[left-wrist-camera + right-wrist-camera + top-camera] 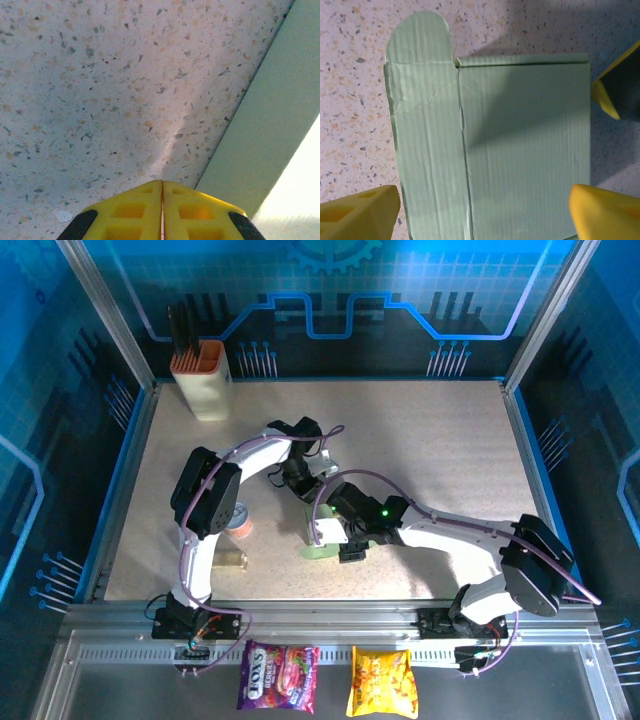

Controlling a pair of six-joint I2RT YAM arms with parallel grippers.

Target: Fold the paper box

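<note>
The fingers of my left gripper are shut over the tabletop beside the paper box, so they should open, move across and pinch the paper box side's upper edge (272,189).
The paper box (520,150) is pale mint-green cardboard lying on the speckled table, with a rounded flap (417,37) sticking out at its near left corner. In the top view the paper box (318,550) lies near the table's middle front. My right gripper (484,195) hovers over it, open, with one yellow finger on each side and not touching it. My left gripper (161,182) is shut on nothing, close above the table just behind the paper box's back edge (270,125). Its yellow tip (605,97) sits by the box's back side.
A cream holder with an orange rim (203,380) stands at the back left with dark sticks in it. A small round tin (238,520) and a small yellowish object (232,560) lie near the left arm. Two snack packets (278,677) lie on the front rail.
</note>
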